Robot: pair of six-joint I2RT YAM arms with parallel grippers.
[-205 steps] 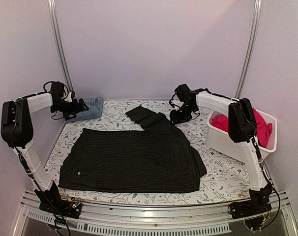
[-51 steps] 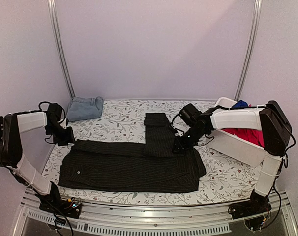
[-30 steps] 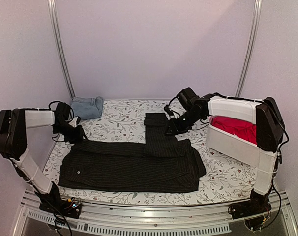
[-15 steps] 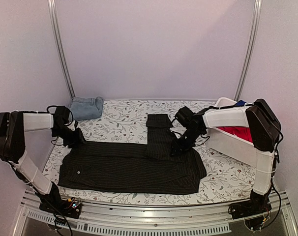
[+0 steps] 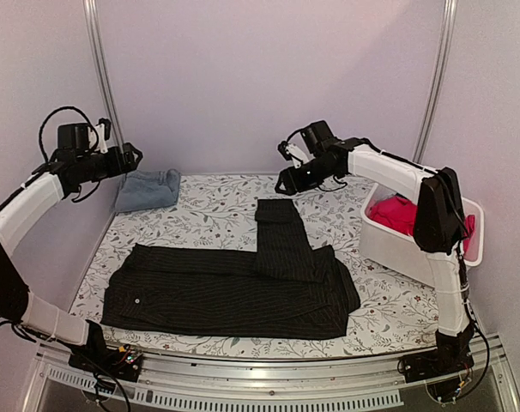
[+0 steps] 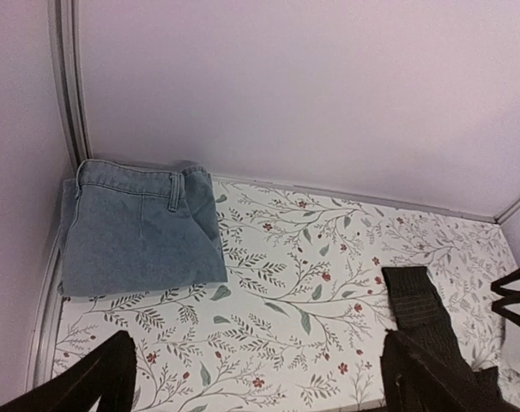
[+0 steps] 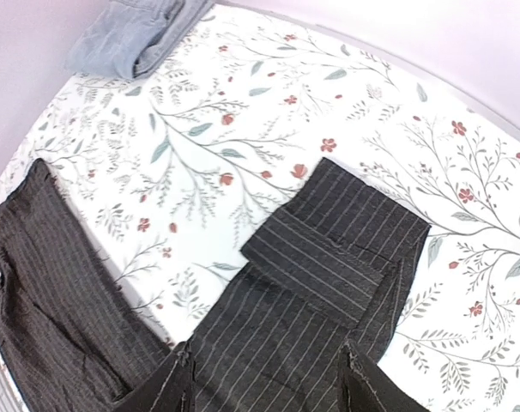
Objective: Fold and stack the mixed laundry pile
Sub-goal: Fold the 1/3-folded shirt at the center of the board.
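The black pinstriped shirt's sleeve is next for my right gripper, which should close on the folded-over cuff's corner [image 5: 295, 222] [image 7: 356, 322] nearest the white plastic bin.
The black pinstriped shirt [image 5: 234, 292] lies flat on the floral cover, its top edge folded down, one sleeve [image 5: 277, 227] running toward the back. The folded light blue denim [image 5: 148, 189] sits in the back left corner. My left gripper [image 5: 133, 157] is open and empty, raised above the denim [image 6: 136, 227], with the sleeve cuff [image 6: 419, 305] at the right of its view. My right gripper [image 5: 283, 182] is open and empty, raised above the sleeve [image 7: 329, 257]; the shirt body [image 7: 45, 292] and denim [image 7: 127, 39] show in its view. The red-pink cloth [image 5: 397, 215] lies in the bin.
The white plastic bin [image 5: 410, 253] stands at the right edge of the table. The floral table cover [image 5: 208, 206] shows bare between denim and sleeve. Purple walls and metal posts [image 5: 101, 77] close in the back and sides.
Both grippers have let go of the shirt and risen: the left up and back toward the denim, the right up and back off the sleeve. The shirt stays with its top edge folded.
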